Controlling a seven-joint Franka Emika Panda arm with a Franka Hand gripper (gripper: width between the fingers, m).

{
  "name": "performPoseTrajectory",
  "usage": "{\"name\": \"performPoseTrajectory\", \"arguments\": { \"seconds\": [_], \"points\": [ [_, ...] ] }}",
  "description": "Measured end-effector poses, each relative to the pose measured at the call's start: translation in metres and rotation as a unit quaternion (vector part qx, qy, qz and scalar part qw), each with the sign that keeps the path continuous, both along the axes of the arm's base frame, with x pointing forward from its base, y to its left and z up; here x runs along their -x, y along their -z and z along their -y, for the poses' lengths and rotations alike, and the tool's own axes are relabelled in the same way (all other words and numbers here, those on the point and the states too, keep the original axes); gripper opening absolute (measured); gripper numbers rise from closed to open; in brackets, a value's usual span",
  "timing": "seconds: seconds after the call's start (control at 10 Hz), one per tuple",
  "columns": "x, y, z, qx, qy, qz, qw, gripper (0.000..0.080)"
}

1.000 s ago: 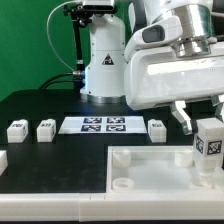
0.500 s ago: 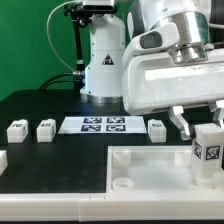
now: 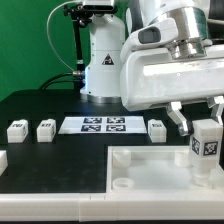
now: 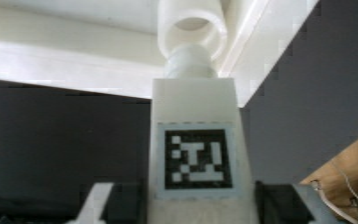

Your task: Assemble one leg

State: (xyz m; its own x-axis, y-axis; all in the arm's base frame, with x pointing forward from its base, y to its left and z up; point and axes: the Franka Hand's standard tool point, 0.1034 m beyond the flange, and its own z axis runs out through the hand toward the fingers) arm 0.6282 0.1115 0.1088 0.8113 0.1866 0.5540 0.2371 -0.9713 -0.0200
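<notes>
The gripper needs to lower the white leg into the round socket at the white tray-like piece's corner (image 3: 203, 185) (image 4: 192, 38); it's too early to release it.
My gripper (image 3: 197, 115) is shut on a white leg (image 3: 207, 148) with a black-and-white tag on its face. It holds the leg upright over the corner of the large white tray-like piece (image 3: 150, 170) at the exterior view's right. In the wrist view the leg (image 4: 197, 135) fills the middle between my two fingers, its tip close to a round socket (image 4: 194, 38) of the tray piece. Three more legs stand on the black table: two at the left (image 3: 16, 128) (image 3: 45, 128) and one beside the marker board (image 3: 157, 127).
The marker board (image 3: 104, 124) lies flat at the table's back middle. The robot's white base (image 3: 103, 60) stands behind it. A white part (image 3: 3, 160) shows at the exterior view's left edge.
The gripper and the held leg have shifted slightly; the leg sits a little further left than half a second ago. Nothing else moved.
</notes>
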Motion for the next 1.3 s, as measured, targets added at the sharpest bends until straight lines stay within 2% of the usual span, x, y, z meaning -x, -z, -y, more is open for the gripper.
{"name": "performPoseTrajectory", "arguments": {
  "seconds": [0.2, 0.4, 0.8, 1.1, 1.2, 1.3],
  "points": [
    [0.004, -0.001, 0.001, 0.002, -0.002, -0.001, 1.000, 0.0291],
    [0.007, 0.010, -0.001, 0.002, -0.004, -0.003, 1.000, 0.0291],
    [0.007, 0.022, -0.002, 0.000, -0.003, -0.004, 1.000, 0.0291],
    [0.007, 0.022, -0.002, 0.000, -0.003, -0.001, 1.000, 0.0292],
    [0.007, 0.022, -0.002, 0.000, -0.003, -0.001, 1.000, 0.0482],
    [0.007, 0.022, -0.002, 0.000, -0.003, -0.001, 1.000, 0.0611]
  ]
}}
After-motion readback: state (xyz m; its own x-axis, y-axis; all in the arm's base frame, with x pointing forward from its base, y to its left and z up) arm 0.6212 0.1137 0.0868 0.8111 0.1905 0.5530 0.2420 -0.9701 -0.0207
